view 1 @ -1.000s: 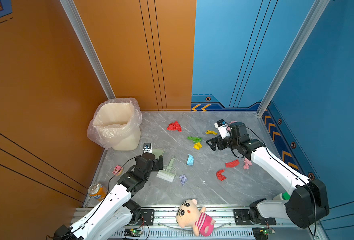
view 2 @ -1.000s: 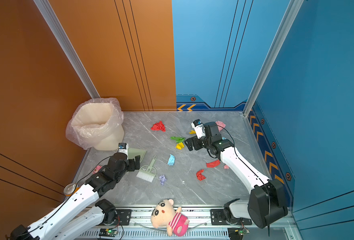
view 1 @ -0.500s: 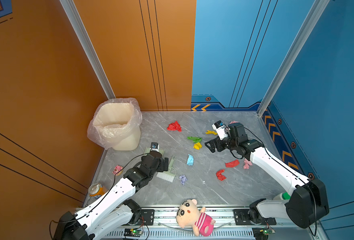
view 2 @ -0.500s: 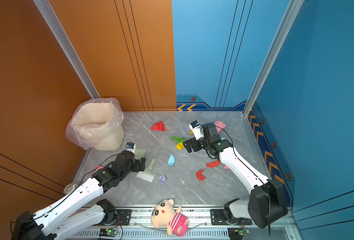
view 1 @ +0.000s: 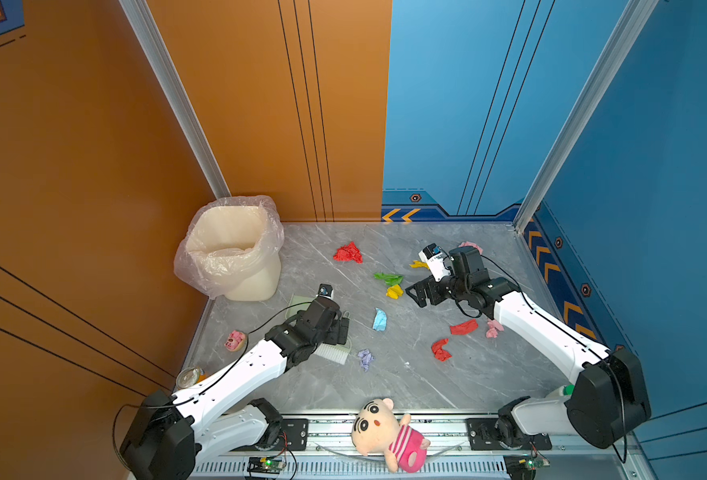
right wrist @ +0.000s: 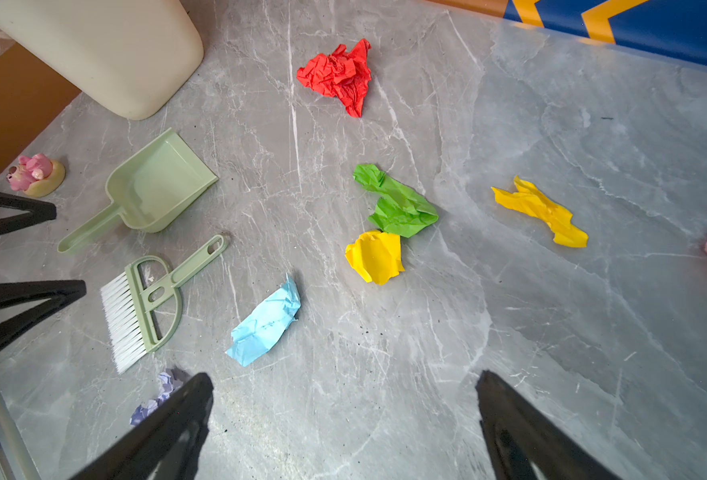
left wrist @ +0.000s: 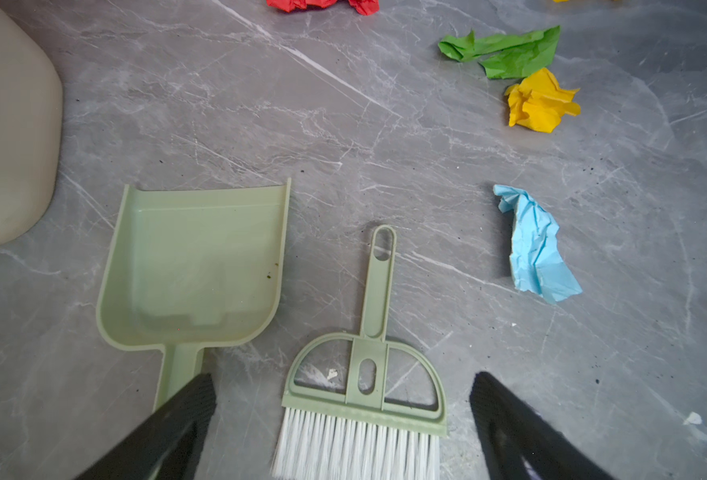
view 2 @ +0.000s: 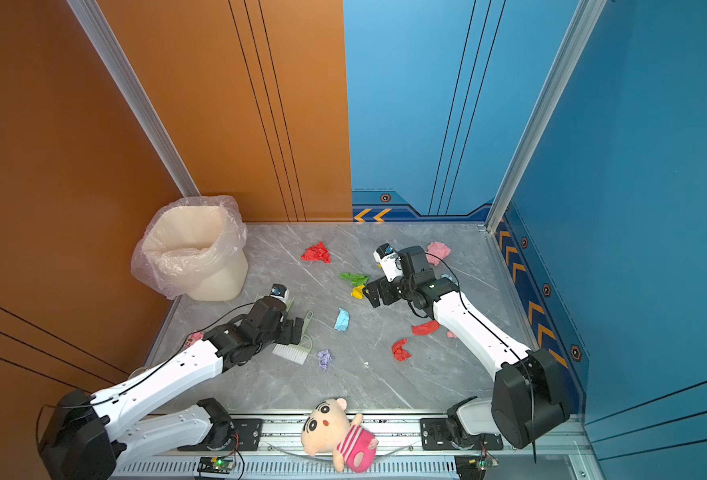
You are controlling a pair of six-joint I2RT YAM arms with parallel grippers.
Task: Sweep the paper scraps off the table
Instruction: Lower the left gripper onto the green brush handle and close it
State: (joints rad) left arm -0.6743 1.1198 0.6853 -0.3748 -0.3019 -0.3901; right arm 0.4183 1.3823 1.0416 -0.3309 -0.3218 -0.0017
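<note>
My left gripper needs to close on the middle bar [view 1: 336, 344] [left wrist: 366, 379] of the pale green brush, at the oval hole between the brush's long handle and its white bristles.
Several crumpled paper scraps lie on the grey marble table [view 1: 426, 386]: red [view 1: 348, 252], green [view 1: 388, 277], yellow [view 1: 394, 292], light blue [view 1: 380, 320], lilac [view 1: 365, 358], more red [view 1: 441, 349] and pink [view 1: 494, 328]. My left gripper [view 1: 341, 328] [left wrist: 343, 378] hangs open well above the pale green brush [left wrist: 378, 291], touching nothing. The dustpan [left wrist: 193, 266] lies beside it. My right gripper [view 1: 417, 292] [right wrist: 343, 376] is open and empty over bare table, right of the yellow scrap [right wrist: 374, 255].
A cream bin [view 1: 235, 253] lined with a clear bag stands at the back left. A small pink toy [view 1: 235, 340] and a can [view 1: 189, 376] sit by the left edge. A plush doll [view 1: 389, 432] lies on the front rail. Walls close in the back and both sides.
My left gripper has moved right, from beside the dustpan to over the brush. My right gripper has drifted slightly left. Both stay open.
</note>
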